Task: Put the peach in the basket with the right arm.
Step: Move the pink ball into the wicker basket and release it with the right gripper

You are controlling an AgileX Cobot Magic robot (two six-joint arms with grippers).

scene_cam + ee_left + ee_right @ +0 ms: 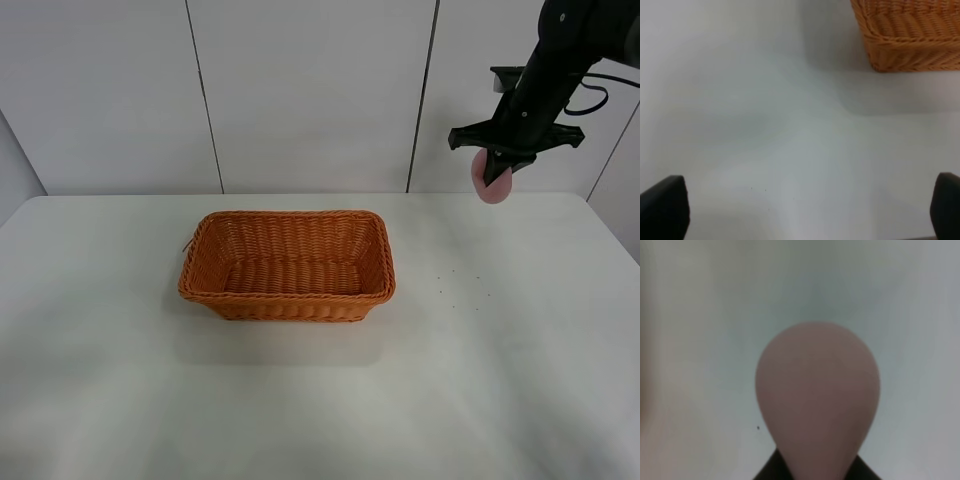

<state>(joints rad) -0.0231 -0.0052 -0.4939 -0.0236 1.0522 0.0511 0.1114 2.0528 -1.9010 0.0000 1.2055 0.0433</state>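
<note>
I will let the peach go from my right gripper on the middle of the wicker basket's bottom (292, 276). The peach still hangs high above the table.
The pale pink peach (493, 182) hangs high above the table's far right, held by my right gripper (497, 168), which is shut on it. In the right wrist view the peach (817, 400) fills the middle, blurred, with white table beneath. The orange-brown wicker basket (287, 296) sits at the table's centre, well to the left of and below the peach, and holds nothing. One corner of the basket (910, 37) shows in the left wrist view. My left gripper (800, 212) is open over bare table, its dark fingertips (664, 207) spread at the frame's corners.
The white table (500, 380) spreads around the basket on all sides. White wall panels stand behind it. The right arm's black cable (600, 95) trails beside the wrist.
</note>
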